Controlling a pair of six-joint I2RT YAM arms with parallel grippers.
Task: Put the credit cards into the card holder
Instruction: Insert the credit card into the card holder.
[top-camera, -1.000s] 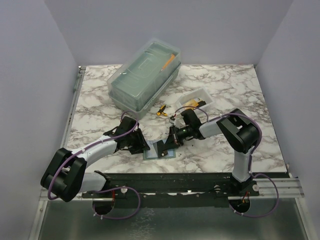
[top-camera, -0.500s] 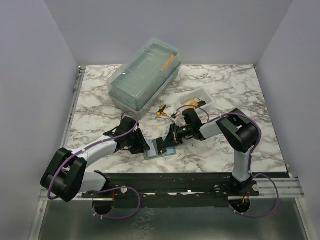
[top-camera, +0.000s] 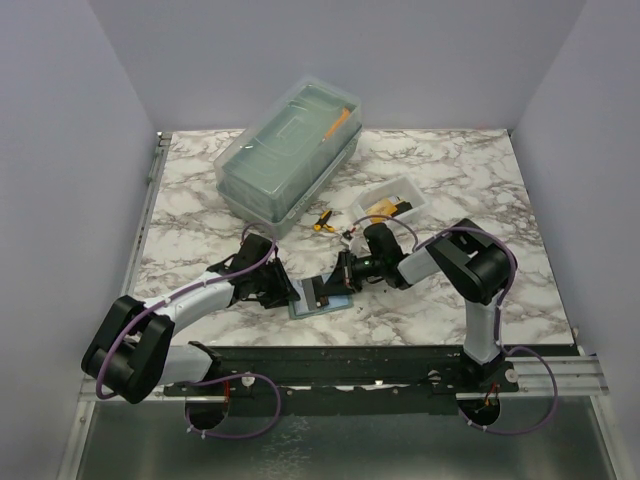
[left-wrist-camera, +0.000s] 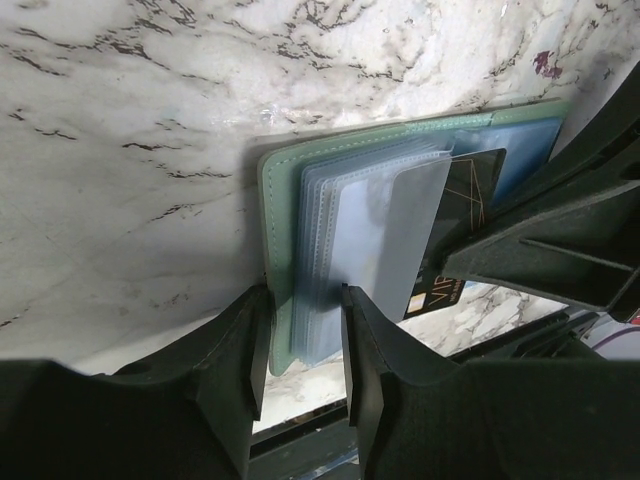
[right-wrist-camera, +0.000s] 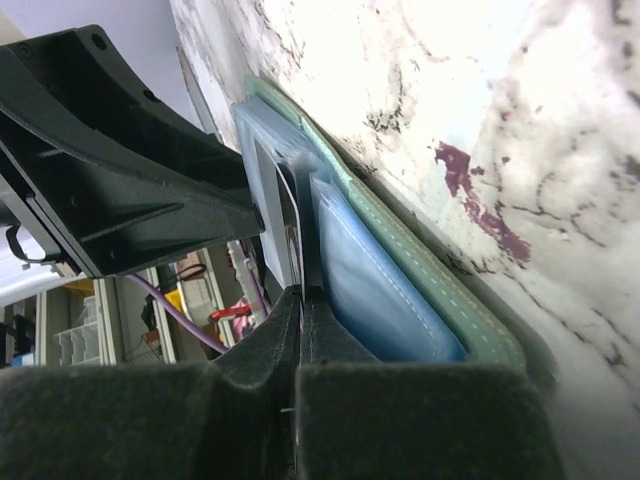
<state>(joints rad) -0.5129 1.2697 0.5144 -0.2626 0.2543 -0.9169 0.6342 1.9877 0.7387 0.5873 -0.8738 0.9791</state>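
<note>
The black card is only partly in the clear pocket, so my right gripper will open, retake the card's exposed end (left-wrist-camera: 472, 192) and slide it deeper.
The grey-green card holder (top-camera: 318, 303) (left-wrist-camera: 282, 200) lies open near the table's front edge, its clear pockets (left-wrist-camera: 375, 235) fanned upward. My right gripper (top-camera: 337, 280) (right-wrist-camera: 303, 295) is shut on a black credit card (top-camera: 322, 290) (left-wrist-camera: 468, 190) (right-wrist-camera: 311, 235). The card's leading end sits behind a clear pocket. My left gripper (top-camera: 287, 292) (left-wrist-camera: 305, 335) is partly open over the holder's near-left corner. One finger is at the cover's edge and the other lies on the pockets. A gold-yellow card (top-camera: 380, 208) lies in the white tray.
The small white tray (top-camera: 405, 188) stands behind the right arm. A yellow-handled tool (top-camera: 322, 220) lies left of it. A large translucent lidded box (top-camera: 290, 155) fills the back left. The table's front rail (top-camera: 330, 355) runs just below the holder.
My right gripper has pushed the black card a little left, further into the holder. The left jaws have narrowed slightly; the left arm has stayed in place.
</note>
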